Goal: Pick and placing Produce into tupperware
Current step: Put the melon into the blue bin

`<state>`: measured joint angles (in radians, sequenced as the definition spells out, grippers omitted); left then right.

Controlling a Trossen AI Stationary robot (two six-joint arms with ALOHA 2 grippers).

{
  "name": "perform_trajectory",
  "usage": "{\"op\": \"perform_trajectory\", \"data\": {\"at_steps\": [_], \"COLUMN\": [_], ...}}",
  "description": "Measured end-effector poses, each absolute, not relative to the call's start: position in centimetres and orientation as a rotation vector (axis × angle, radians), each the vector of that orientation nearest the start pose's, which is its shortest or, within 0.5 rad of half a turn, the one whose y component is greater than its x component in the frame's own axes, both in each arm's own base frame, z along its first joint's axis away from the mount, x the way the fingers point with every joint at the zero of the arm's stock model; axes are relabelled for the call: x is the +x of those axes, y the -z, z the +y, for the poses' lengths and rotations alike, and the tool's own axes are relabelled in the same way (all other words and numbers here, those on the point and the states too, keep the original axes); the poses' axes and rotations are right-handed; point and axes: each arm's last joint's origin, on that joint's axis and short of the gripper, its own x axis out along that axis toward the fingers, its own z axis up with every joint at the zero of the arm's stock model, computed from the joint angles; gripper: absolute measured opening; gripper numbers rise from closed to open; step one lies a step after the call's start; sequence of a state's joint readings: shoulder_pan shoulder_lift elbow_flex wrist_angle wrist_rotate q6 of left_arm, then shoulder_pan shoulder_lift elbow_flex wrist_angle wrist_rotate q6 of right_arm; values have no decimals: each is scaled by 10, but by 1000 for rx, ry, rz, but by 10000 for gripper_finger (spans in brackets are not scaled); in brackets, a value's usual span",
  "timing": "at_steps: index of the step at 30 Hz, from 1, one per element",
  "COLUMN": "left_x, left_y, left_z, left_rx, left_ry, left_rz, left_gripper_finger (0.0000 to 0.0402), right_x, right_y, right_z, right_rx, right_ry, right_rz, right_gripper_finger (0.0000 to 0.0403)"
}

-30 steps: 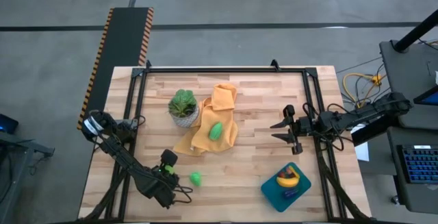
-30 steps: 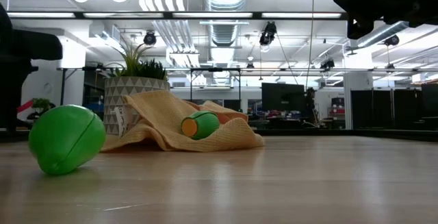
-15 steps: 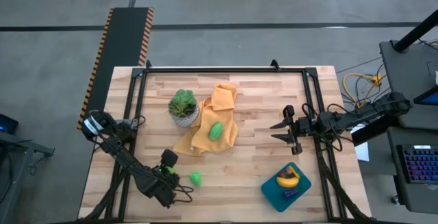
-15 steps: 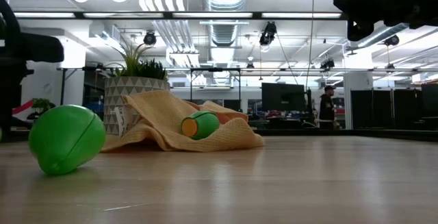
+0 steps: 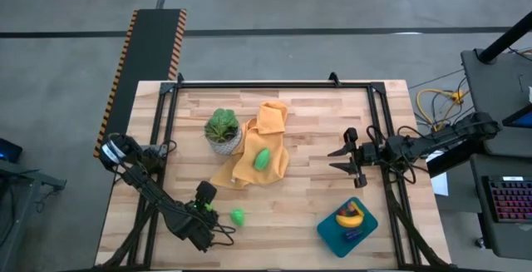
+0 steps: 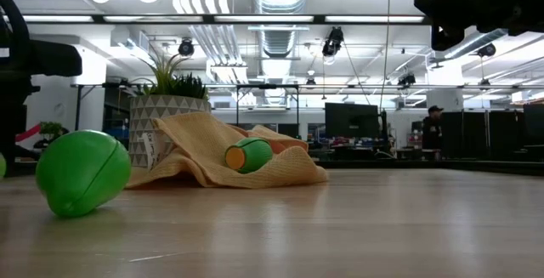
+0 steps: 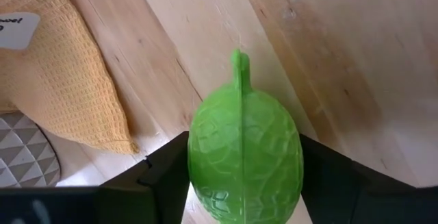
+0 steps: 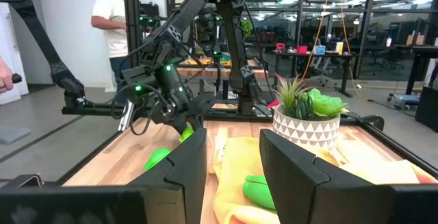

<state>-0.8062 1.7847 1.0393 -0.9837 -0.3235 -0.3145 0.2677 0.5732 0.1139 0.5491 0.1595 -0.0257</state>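
Note:
The robot's left gripper should release the green piece, now held low at the table's near end, in the teal tupperware's open space (image 5: 331, 237) beside the banana and purple eggplant.
My left gripper (image 5: 213, 214) is low at the table's near left and shut on a green toy piece (image 7: 245, 162) with a small stem. A second green piece (image 5: 238, 216) lies loose on the wood just right of it, tilted (image 6: 82, 173). A third green piece (image 5: 262, 158) rests on the orange cloth. The teal tupperware (image 5: 324, 225) sits near the right corner, with the yellow banana (image 5: 349, 218) and purple eggplant (image 5: 353, 233) inside. My right gripper (image 5: 337, 158) hovers open beyond the tupperware, its fingers apart in the right wrist view (image 8: 233, 148). My left gripper pinches the green piece between its two fingers (image 7: 164, 183), one on each flank (image 7: 205, 155). The stem end (image 7: 239, 63) points away past the fingertips. The fingers come from the table's left, slanting down. Whether the piece clears the table I cannot tell.
A potted plant (image 5: 223, 131) stands at the cloth's (image 5: 249, 168) left edge. Black frame rails (image 5: 274, 85) run along the table's far and side edges. Bare wood lies between the cloth and the tupperware. A person (image 8: 126, 11) stands beyond the table.
In the low view more of my left arm shows at the picture's left edge, and a sliver of green has come in with it. The loose green piece and the cloth have stayed put. A person far behind has walked to the right.

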Motion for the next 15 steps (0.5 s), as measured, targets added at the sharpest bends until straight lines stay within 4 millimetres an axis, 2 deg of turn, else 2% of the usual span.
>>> {"op": "perform_trajectory", "data": {"at_steps": [2,15], "left_x": [202,207], "left_y": [-145,-153], "left_z": [-197,-201], "left_rx": [683,682], "left_ry": [120,114], "left_rz": [1475,1467], "left_gripper_finger": [196,201], "right_x": [137,137], "right_y": [-200,-200], "right_z": [33,33], "right_rx": [-7,-8], "right_ry": [-107,-107], "right_rz": [-89,-84], "right_gripper_finger": [128,128]}}
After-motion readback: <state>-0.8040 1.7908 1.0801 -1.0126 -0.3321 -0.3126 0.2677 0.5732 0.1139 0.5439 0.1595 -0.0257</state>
